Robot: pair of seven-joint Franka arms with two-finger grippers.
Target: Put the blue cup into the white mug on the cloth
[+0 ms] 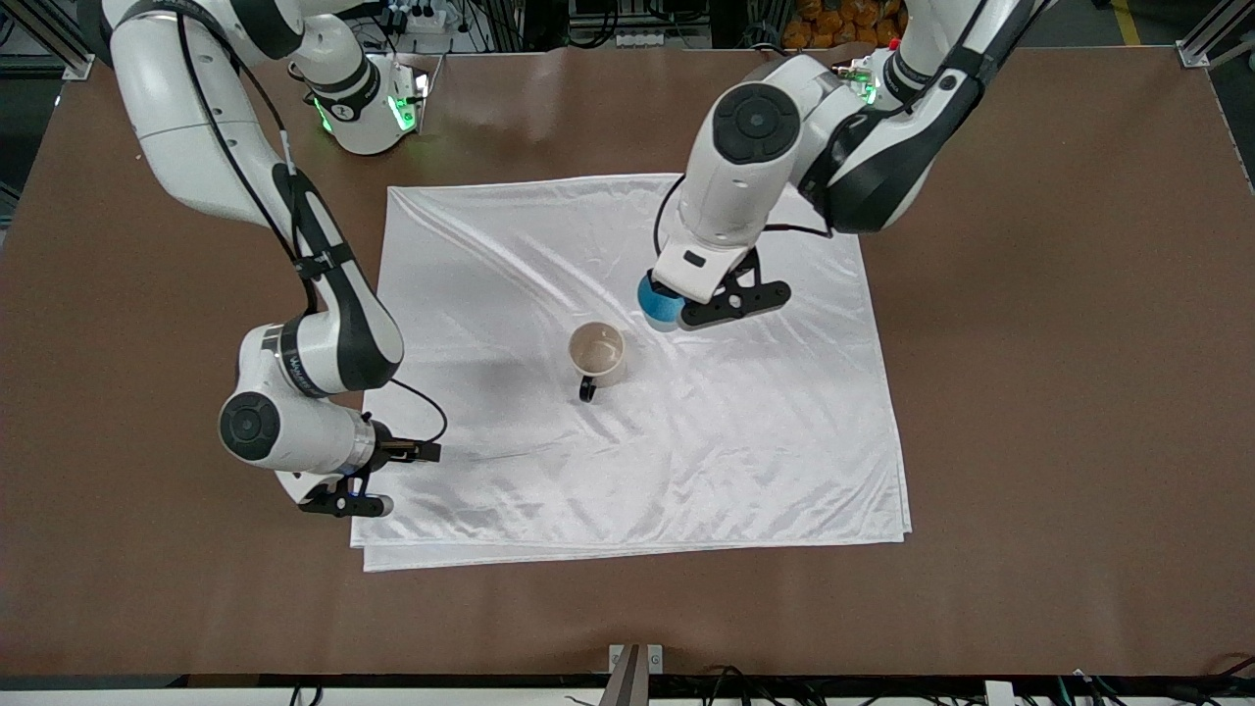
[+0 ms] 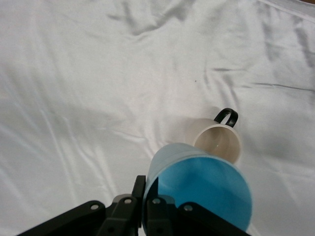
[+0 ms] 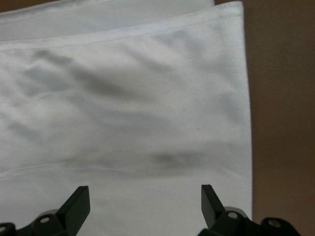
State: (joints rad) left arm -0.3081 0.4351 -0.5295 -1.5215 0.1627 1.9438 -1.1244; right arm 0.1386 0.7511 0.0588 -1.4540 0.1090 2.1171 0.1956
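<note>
The robot's left gripper needs to release the blue cup inside the pale opening of the black-handled white mug (image 1: 597, 352) (image 2: 219, 143).
The blue cup (image 1: 659, 304) hangs tilted over the cloth (image 1: 686, 441), a short way from the white mug (image 1: 598, 355). My left gripper (image 1: 677, 309) is shut on the cup's wall, one finger inside and one outside. In the left wrist view the blue cup (image 2: 197, 184) fills the space by the left gripper (image 2: 146, 196). There the white mug (image 2: 219, 142) stands upright on the cloth (image 2: 98, 88), showing its black handle and pale inside. My right gripper (image 1: 358, 495) waits open and holds nothing, low over the cloth's corner at the right arm's end. The right wrist view shows the right gripper (image 3: 143, 204) over the cloth (image 3: 147, 123).
The brown table (image 1: 1029, 392) surrounds the cloth on all sides. The cloth's folded edges lie stacked along the side nearest the front camera. Bare table (image 3: 280, 123) shows just past the cloth's edge in the right wrist view.
</note>
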